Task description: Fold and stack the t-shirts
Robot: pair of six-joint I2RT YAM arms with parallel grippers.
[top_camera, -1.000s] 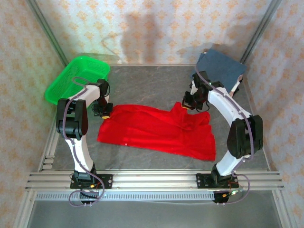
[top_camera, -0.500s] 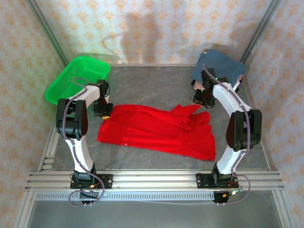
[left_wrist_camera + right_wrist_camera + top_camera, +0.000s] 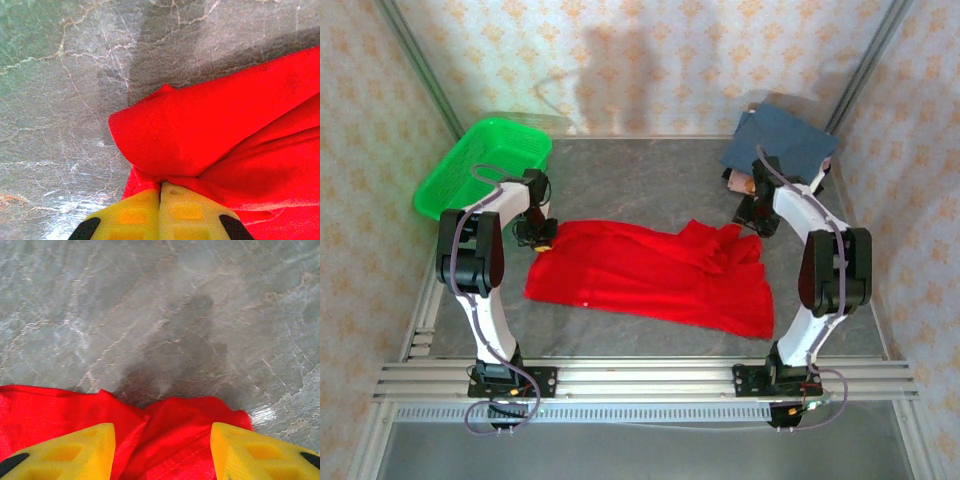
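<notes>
I need to use my right gripper to pinch the red t-shirt's loose corner (image 3: pixel 733 232), as its far edge is bunched, and pull it toward the slate-blue t-shirt before folding.
A bright red t-shirt (image 3: pixel 655 275) lies spread across the middle of the grey table, rumpled at its upper right. My left gripper (image 3: pixel 542 238) is shut on the red t-shirt's upper left corner (image 3: pixel 165 145), its yellow pads pressed together over the cloth. My right gripper (image 3: pixel 752 224) stands open over the bunched right edge of the red t-shirt (image 3: pixel 190 440), the yellow fingers (image 3: pixel 75 452) wide apart with cloth between them. A folded slate-blue t-shirt (image 3: pixel 782 145) lies at the back right, on top of a patterned pink one (image 3: pixel 740 181).
A green mesh basket (image 3: pixel 480 165) sits at the back left beside my left arm. Bare grey table (image 3: pixel 640 175) stretches behind the red shirt. Metal frame posts and patterned walls close in the sides and back.
My right gripper has swung right, from the shirt's raised fold to its right edge, and the fold has dropped flatter. The left gripper has held still.
</notes>
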